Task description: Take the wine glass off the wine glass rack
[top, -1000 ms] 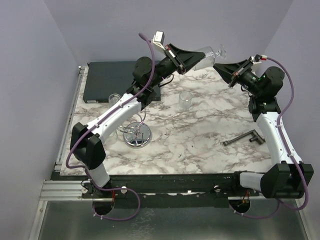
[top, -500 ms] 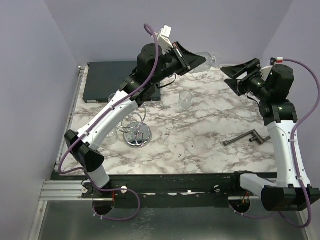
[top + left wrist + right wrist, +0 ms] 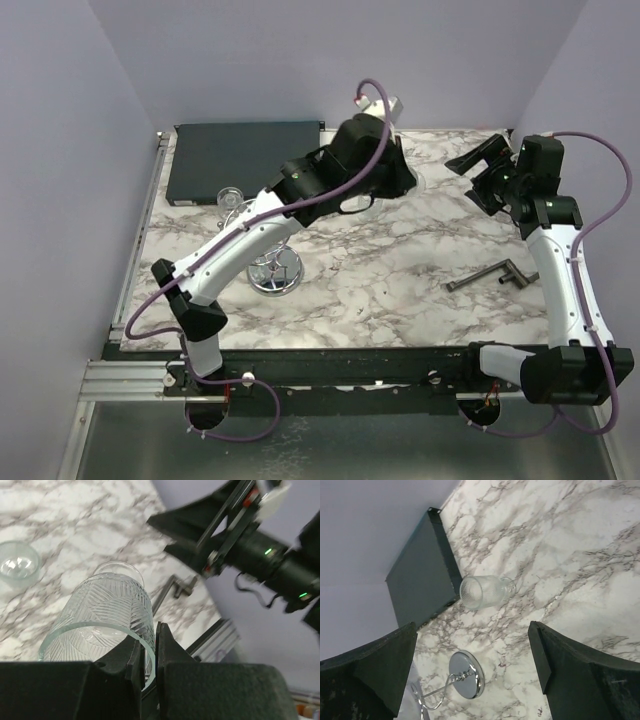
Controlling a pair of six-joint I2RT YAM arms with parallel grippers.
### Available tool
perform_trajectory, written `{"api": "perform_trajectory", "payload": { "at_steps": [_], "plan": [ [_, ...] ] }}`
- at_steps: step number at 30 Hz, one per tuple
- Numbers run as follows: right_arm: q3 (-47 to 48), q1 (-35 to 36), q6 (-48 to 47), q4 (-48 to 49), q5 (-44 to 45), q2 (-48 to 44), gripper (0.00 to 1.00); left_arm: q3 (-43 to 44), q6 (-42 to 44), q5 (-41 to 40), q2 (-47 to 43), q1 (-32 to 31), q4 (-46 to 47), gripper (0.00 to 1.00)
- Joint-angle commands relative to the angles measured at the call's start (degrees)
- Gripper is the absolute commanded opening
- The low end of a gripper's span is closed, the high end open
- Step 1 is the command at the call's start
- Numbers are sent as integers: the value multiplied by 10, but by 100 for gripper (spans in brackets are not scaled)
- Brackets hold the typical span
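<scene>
Next, my left gripper sets the wine glass down and lets go of it on the marble (image 3: 358,248) (image 3: 42,624) between the chrome disc base and the T-shaped bar.
The wine glass (image 3: 107,612) is clear with a cut leaf pattern. It lies tilted in the left wrist view, foot pointing away over the marble. My left gripper (image 3: 149,642) is shut on the wine glass's rim, one finger inside the bowl and one outside. From above, the left gripper (image 3: 404,178) hovers over the back middle of the table and covers the glass. The right gripper (image 3: 468,177) stands open just to its right, holding nothing; its view shows wide-apart fingers (image 3: 472,627). The wine glass rack (image 3: 275,271) stands at front left, its chrome disc base (image 3: 466,674) shining.
A dark flat box (image 3: 245,160) lies at the back left. A ribbed clear glass (image 3: 482,591) sits near the box's corner. A dark T-shaped bar (image 3: 490,277) lies at the right. Another clear glass (image 3: 229,197) shows beside the rack.
The right gripper has opened and drawn back from the glass's foot. The left arm has swung the wine glass from high at the back down and toward the front.
</scene>
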Motion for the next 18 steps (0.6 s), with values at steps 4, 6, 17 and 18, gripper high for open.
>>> {"api": "perform_trajectory", "payload": {
  "at_steps": [4, 6, 17, 18],
  "plan": [
    [-9, -10, -38, -16, 15, 16, 100, 14, 74, -100, 68, -43, -139, 0],
    [-9, -11, -37, -14, 9, 16, 100, 11, 77, -102, 86, -44, -155, 0],
    [-17, -11, -32, -3, -23, 10, 100, -35, 85, -125, 183, -36, -165, 0],
    [-18, -10, -32, -2, -25, 10, 100, -40, 85, -121, 190, -32, -163, 0]
  ]
}}
